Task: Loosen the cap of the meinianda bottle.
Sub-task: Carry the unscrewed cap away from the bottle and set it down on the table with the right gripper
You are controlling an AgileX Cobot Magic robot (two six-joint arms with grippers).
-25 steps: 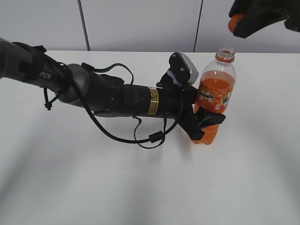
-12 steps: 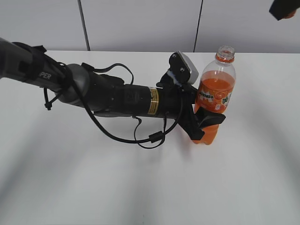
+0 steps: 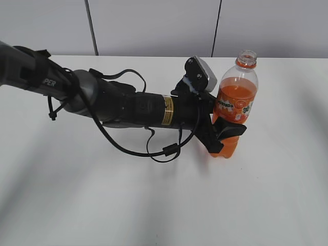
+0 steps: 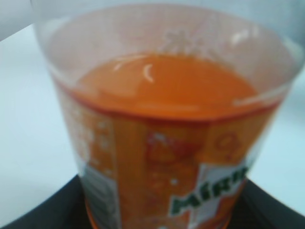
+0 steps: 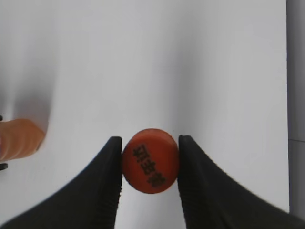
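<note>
My right gripper is going to set the orange cap, now held high above the table, down on the open white table across the bottle [image 3: 305, 139] from my left gripper.
The meinianda bottle [image 3: 234, 105] stands upright on the white table with its neck open and no cap on it. It fills the left wrist view [image 4: 167, 124], orange drink and label up close. My left gripper [image 3: 225, 134] is shut on the bottle's lower body. My right gripper [image 5: 150, 162] is out of the exterior view; in the right wrist view it is shut on the round orange cap [image 5: 150, 161], held high above the table. The bottle's base shows at that view's left edge [image 5: 19, 138].
The white table [image 3: 154, 205] spreads round the bottle. A grey panelled wall [image 3: 154, 25] stands behind the table's far edge. My left arm [image 3: 118, 105] lies across the left half of the table with a loose black cable.
My right gripper, holding the cap, has moved up and to the right and left the exterior view. The bottle and my left arm have not moved.
</note>
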